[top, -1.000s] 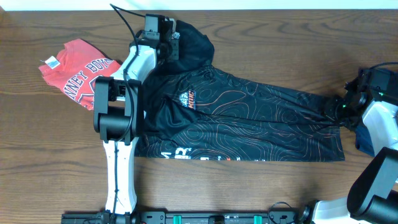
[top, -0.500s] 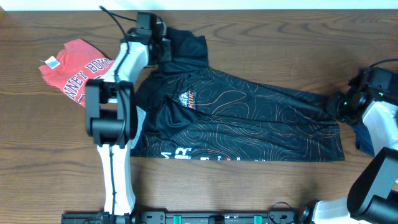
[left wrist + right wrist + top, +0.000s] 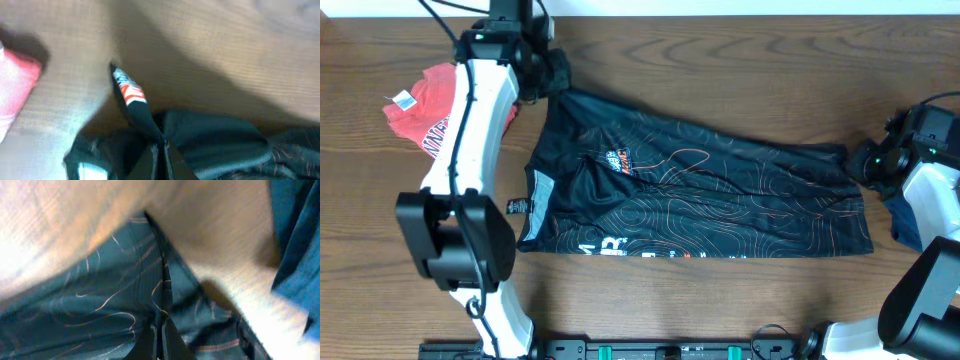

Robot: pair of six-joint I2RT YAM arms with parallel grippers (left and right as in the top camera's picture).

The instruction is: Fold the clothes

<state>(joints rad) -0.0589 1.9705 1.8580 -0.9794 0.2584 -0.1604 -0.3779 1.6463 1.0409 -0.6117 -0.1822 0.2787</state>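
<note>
My left gripper is going to let go of the black shirt's far corner, now near the table's far edge, on its near edge (image 3: 566,240), in the space between the grey patch and white letters.
A black shirt (image 3: 700,195) with thin orange contour lines lies stretched across the middle of the table. My left gripper (image 3: 552,72) is shut on the shirt's top left corner, near the table's far edge; the left wrist view shows the pinched black cloth (image 3: 150,125) with a red and white label. My right gripper (image 3: 868,165) is shut on the shirt's right end; the right wrist view shows the patterned cloth (image 3: 100,305) between the fingers (image 3: 160,330).
A red shirt (image 3: 425,115) with white lettering lies crumpled at the far left, partly under my left arm. A blue cloth (image 3: 905,215) lies at the right edge under my right arm, and shows in the right wrist view (image 3: 300,245).
My left gripper has lifted the shirt's top corner up off the table and a little to the left, unfolding the bunched part and raising the shirt's left part so that it hangs from the gripper. The right gripper has barely moved.
</note>
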